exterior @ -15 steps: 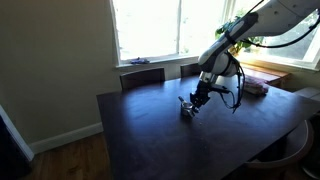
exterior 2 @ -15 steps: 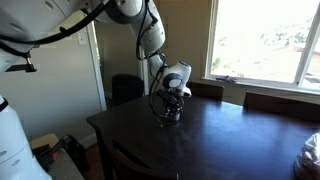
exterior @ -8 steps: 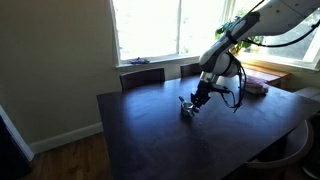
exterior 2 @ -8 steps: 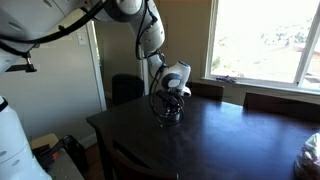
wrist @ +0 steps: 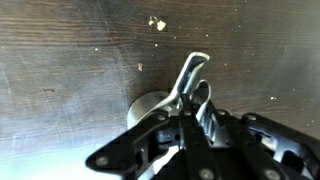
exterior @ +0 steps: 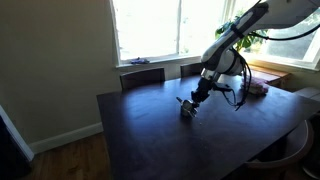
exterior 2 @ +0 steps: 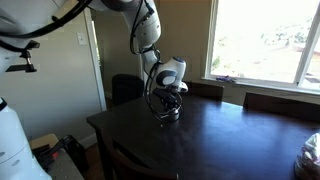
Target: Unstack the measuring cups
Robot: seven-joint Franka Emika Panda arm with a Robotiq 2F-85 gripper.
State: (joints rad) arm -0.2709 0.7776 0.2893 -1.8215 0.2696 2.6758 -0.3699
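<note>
Next, the gripper releases the measuring cup on the dark table point(exterior: 204, 102) beside the other cups, toward the pinkish-white stack.
The measuring cups point(exterior: 186, 107) are small shiny silvery cups near the middle of the dark table point(exterior: 150, 140); they also show in an exterior view point(exterior 2: 168, 117). In the wrist view one round cup point(wrist: 148, 107) lies on the table and its shiny handles point(wrist: 190, 75) stick out from between my fingers. My gripper point(wrist: 190, 110) is shut on a handle, right over the cups. It shows in both exterior views point(exterior: 197, 98) point(exterior 2: 168, 104), low above the table. How many cups are nested together is hidden.
A flat pinkish-white stack point(exterior: 255, 87) lies at the table's far side near the window. Chair backs point(exterior: 143, 76) point(exterior 2: 196, 90) stand along the table edges. A white bag-like thing point(exterior 2: 310, 152) sits at one table corner.
The arm's upper links have shifted a little and the gripper has risen slightly; it stays at the cups, still shut.
</note>
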